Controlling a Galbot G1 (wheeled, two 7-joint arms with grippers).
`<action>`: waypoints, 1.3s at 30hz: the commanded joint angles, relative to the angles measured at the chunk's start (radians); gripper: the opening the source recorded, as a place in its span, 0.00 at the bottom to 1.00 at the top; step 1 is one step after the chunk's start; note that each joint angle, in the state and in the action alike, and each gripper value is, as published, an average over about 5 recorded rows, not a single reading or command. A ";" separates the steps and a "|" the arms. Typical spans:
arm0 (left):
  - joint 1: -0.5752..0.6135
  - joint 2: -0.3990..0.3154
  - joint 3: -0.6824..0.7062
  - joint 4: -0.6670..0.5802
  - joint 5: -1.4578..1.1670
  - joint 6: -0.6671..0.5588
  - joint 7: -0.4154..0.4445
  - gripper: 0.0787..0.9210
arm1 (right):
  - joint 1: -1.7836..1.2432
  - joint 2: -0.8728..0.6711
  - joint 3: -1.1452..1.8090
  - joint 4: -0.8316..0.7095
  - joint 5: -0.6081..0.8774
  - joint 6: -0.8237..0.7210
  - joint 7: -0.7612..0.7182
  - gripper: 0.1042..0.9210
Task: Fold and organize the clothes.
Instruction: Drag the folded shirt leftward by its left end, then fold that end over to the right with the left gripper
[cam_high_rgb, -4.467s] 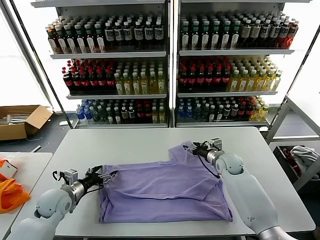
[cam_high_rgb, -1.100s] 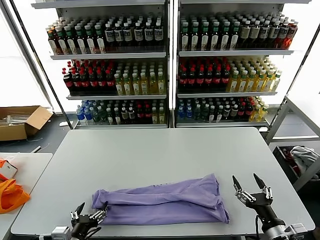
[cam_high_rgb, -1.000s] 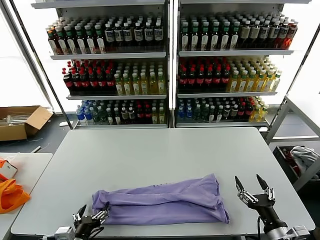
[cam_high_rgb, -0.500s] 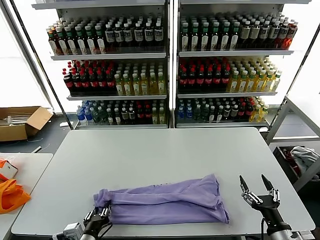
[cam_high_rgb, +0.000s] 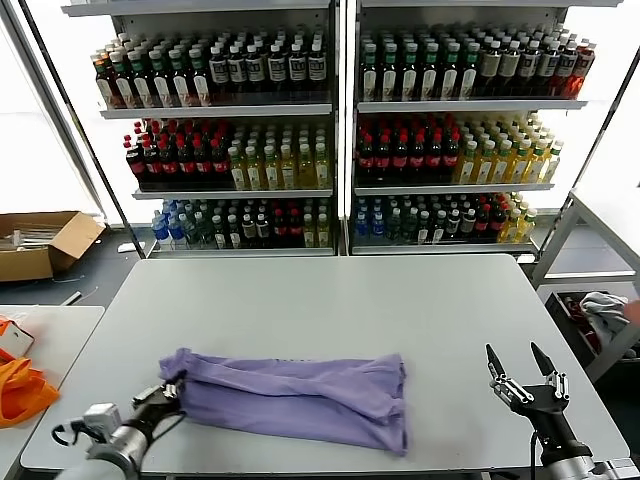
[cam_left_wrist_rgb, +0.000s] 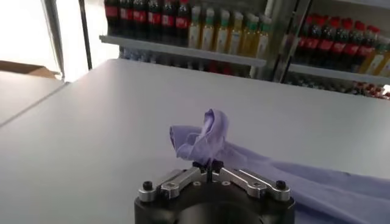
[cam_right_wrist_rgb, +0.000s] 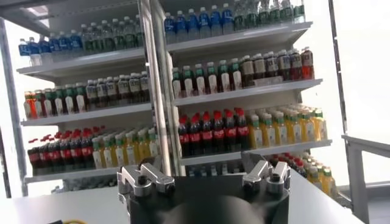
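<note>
I will use my left gripper to release the lavender T-shirt, letting it go on the grey table's end (cam_high_rgb: 212, 375) (cam_left_wrist_rgb: 262, 170) that is nearest the orange fabric.
A lavender T-shirt (cam_high_rgb: 290, 392), folded into a long band, lies across the front of the grey table (cam_high_rgb: 300, 295). My left gripper (cam_high_rgb: 163, 396) is at the band's left end, shut on a bunched corner of the fabric. In the left wrist view the gripper (cam_left_wrist_rgb: 209, 165) pinches the shirt (cam_left_wrist_rgb: 210, 131), which rises in a small peak above the jaws. My right gripper (cam_high_rgb: 527, 372) is open and empty, fingers pointing up, near the table's front right corner, well clear of the shirt. The right wrist view shows only the gripper (cam_right_wrist_rgb: 204, 176) facing the shelves.
Shelves of bottles (cam_high_rgb: 340, 130) stand behind the table. A side table at the left holds orange fabric (cam_high_rgb: 20, 385). A cardboard box (cam_high_rgb: 40, 240) sits on the floor at far left. White-grey fabric (cam_high_rgb: 600, 305) lies in a dark crate at the right.
My left gripper closed on the shirt's left end and pulled the folded band to the left across the table. My right gripper moved far to the right and up, and opened wider.
</note>
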 joint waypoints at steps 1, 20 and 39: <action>-0.104 0.240 -0.306 0.227 0.005 -0.031 0.234 0.02 | -0.002 -0.002 0.005 0.007 0.004 0.004 0.001 0.88; -0.128 0.174 -0.187 0.002 0.047 -0.068 0.270 0.02 | -0.012 0.012 0.000 0.032 -0.007 -0.011 -0.002 0.88; -0.150 -0.017 0.192 0.081 0.183 -0.049 0.257 0.02 | -0.053 0.050 0.009 0.039 -0.025 -0.004 -0.018 0.88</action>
